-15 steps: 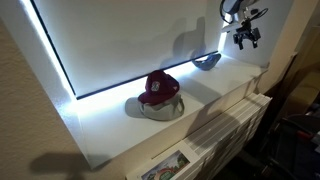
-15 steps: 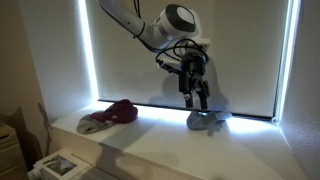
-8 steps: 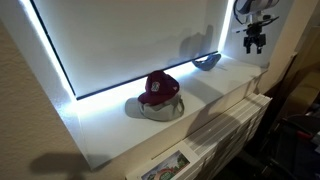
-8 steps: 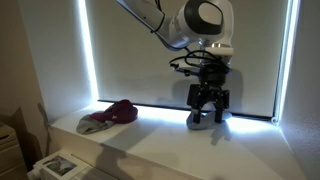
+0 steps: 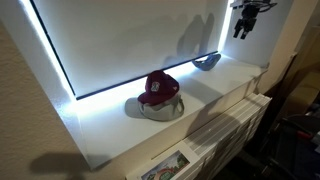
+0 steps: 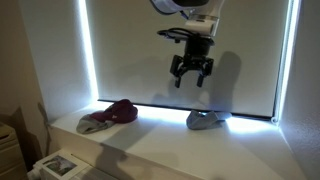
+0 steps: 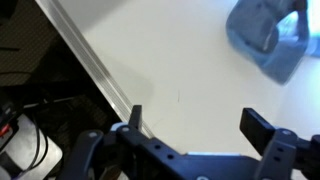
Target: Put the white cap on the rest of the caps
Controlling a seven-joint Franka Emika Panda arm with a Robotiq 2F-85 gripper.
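Note:
My gripper will move down to the blue-gray cap's back strap [image 5: 214,58] [image 7: 288,58] next and close there, so that the cap can be lifted from the ledge.
The blue-grey cap [image 5: 207,62] lies on the white ledge by the blind. It also shows in an exterior view [image 6: 204,121] and at the upper right of the wrist view [image 7: 268,37]. The rest of the caps [image 5: 158,95], a maroon cap over a light grey one, sits further along the ledge and shows in both exterior views [image 6: 110,116]. My gripper [image 6: 190,76] hangs high above the ledge, well above the blue-grey cap, open and empty. It also shows in an exterior view [image 5: 243,27] and in the wrist view [image 7: 195,122].
The white ledge [image 5: 200,95] runs along a bright-edged window blind [image 5: 130,40]. A radiator [image 5: 225,135] sits under the ledge. Papers [image 5: 165,168] lie at the near end. A dark gap with cables [image 7: 30,120] borders the ledge edge.
My gripper has risen a little higher above the ledge, still open and empty. The blue-grey cap and the pile have not moved.

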